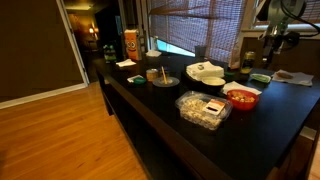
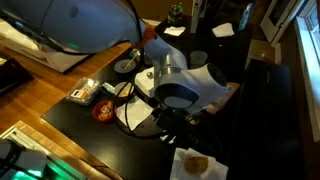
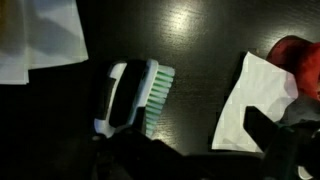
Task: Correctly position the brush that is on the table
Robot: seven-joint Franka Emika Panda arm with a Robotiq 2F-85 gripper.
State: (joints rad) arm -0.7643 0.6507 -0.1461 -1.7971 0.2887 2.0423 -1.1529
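The brush's black grip [image 1: 260, 76] [image 3: 126, 95] is on the side away from the green bristles, and my gripper needs to go there next and close.
In the wrist view the brush [image 3: 135, 95] lies on its side on the dark table [image 3: 200, 50]. It has a white body, a black grip and green bristles that point right. My gripper [image 3: 195, 132] hovers above it, open, with nothing between the fingers. The left fingertip is just below the brush's near end, and the right finger [image 3: 262, 128] is over a white napkin [image 3: 255, 95]. In an exterior view the gripper [image 1: 272, 42] hangs over the far right of the table [image 1: 200, 140], above a small green item [image 1: 260, 77] that may be the brush. In an exterior view the arm [image 2: 180, 85] hides the brush.
A red bowl [image 1: 241, 96] stands close to the gripper, and its red rim [image 3: 300, 60] shows in the wrist view. A clear food container [image 1: 203, 108], a white bowl [image 1: 213, 84], a plate with a cup [image 1: 163, 78] and an orange box [image 1: 130, 42] stand further along. White paper [image 3: 40, 40] lies beyond the brush.
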